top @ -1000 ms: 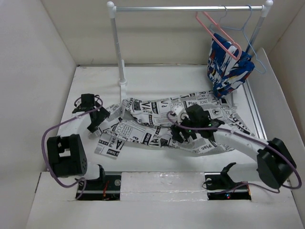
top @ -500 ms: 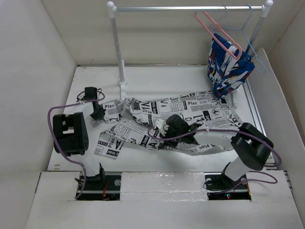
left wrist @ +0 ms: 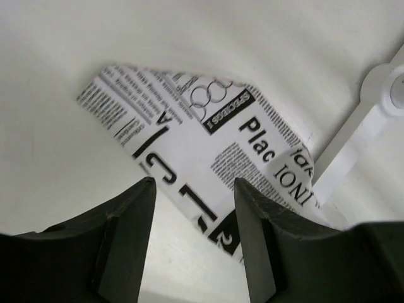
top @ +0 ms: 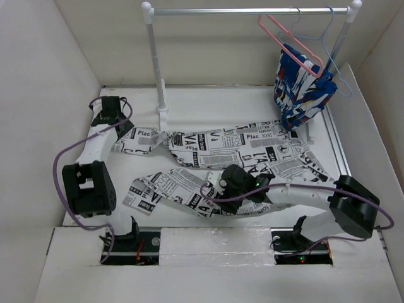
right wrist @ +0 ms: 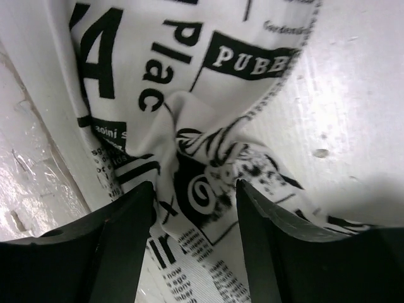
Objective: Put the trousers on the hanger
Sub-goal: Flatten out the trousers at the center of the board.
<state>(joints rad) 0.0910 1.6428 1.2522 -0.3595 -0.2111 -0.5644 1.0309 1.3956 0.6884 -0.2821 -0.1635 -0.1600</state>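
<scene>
The far trouser leg is kinked beside the rack's foot, so my left gripper will grab the leg's end (top: pixel 124 143) and pull it straight before it hangs the trousers.
The newspaper-print trousers (top: pixel 221 148) lie spread across the table, both legs reaching left. My left gripper (top: pixel 117 126) hovers at the far left, open, just behind the corner of one leg (left wrist: pixel 208 139); its jaws (left wrist: pixel 194 183) hold nothing. Near the front edge, my right gripper (top: pixel 228 184) is low over the middle of the trousers. Its open jaws (right wrist: pixel 194 186) straddle a bunched fold of the fabric (right wrist: pixel 158 76). The pink hanger (top: pixel 290 44) hangs bare on the rail at the back right.
A white clothes rack (top: pixel 154 63) stands at the back, its foot (left wrist: pixel 379 107) beside the trouser leg. A pale blue hanger (top: pixel 334 60) carries a blue, white and red garment (top: pixel 300 88) at the right. White walls enclose the table.
My left gripper has moved back and left, and the trouser leg now lies stretched out toward it. The right gripper slid left, then toward the front edge.
</scene>
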